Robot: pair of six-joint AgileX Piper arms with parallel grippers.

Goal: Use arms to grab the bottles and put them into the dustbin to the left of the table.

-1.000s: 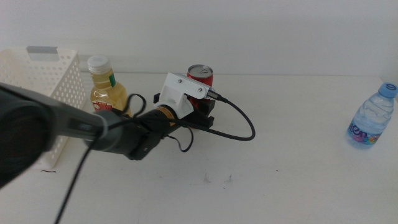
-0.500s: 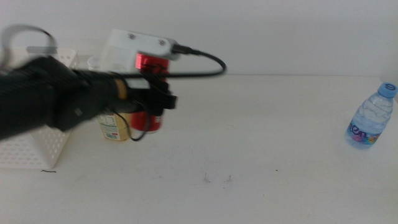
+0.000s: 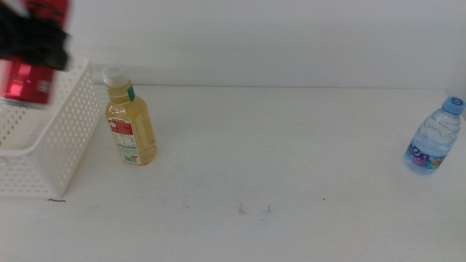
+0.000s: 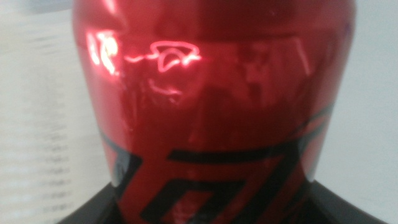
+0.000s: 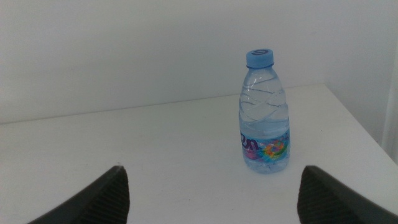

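Note:
Next, I release the slim red can from my left gripper inside the white perforated dustbin (image 3: 28, 124), just behind the dustbin's near rim.
My left gripper (image 3: 33, 40) is at the far left, shut on the slim red can (image 3: 25, 81), and holds it in the air over the white perforated basket (image 3: 69, 138). In the left wrist view the can (image 4: 211, 106) fills the picture between the dark jaws, with the basket's wall (image 4: 37, 155) behind it. The yellow-liquid bottle (image 3: 129, 120) stands upright just right of the basket. The small clear water bottle (image 3: 435, 135) stands upright at the far right. My right gripper (image 5: 211, 199) is open and empty, short of the water bottle (image 5: 264, 118), and out of the middle view.
The white table (image 3: 291, 167) has a few dark specks near the front middle. A white wall runs along its far edge. The table's right edge lies close behind the water bottle.
My left gripper has lifted the red can from beside the yellow-liquid bottle and carried it left and up, over the basket. The two bottles have not moved.

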